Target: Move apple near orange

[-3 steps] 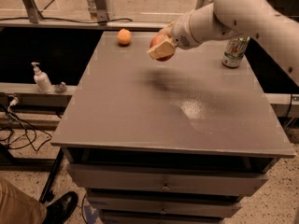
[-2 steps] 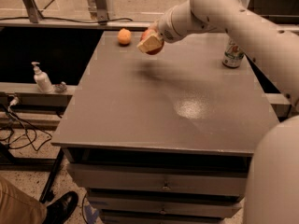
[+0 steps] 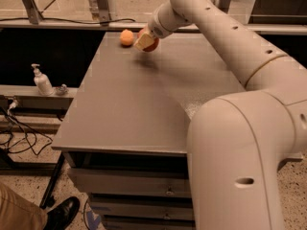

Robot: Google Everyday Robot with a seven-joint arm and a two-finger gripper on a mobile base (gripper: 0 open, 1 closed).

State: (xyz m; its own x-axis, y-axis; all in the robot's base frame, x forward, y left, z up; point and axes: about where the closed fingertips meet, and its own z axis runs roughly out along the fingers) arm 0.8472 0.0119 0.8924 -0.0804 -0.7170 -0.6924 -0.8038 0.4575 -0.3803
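Note:
Next, the gripper releases the red apple, now held slightly above the tabletop, on the grey tabletop (image 3: 139,44) close against the orange, between the orange and the robot's arm.
The orange (image 3: 126,37) is a small pale-orange fruit at the far left part of the grey table (image 3: 129,109). My gripper (image 3: 145,40) is just to its right, shut on the red apple (image 3: 151,44), which it holds slightly above the tabletop. The apple is partly hidden by a cream-coloured finger (image 3: 142,41). A small gap separates the apple from the orange. My white arm (image 3: 225,37) reaches in from the right across the table.
The arm's large base segment (image 3: 240,162) fills the right foreground and hides the table's right side. A soap dispenser (image 3: 42,80) stands on a ledge at the left. A person's shoe (image 3: 60,214) is on the floor at the lower left. Drawers (image 3: 134,186) sit under the tabletop.
My gripper has carried the apple leftward and farther back across the table, from mid-table to right beside the orange. The orange has not moved.

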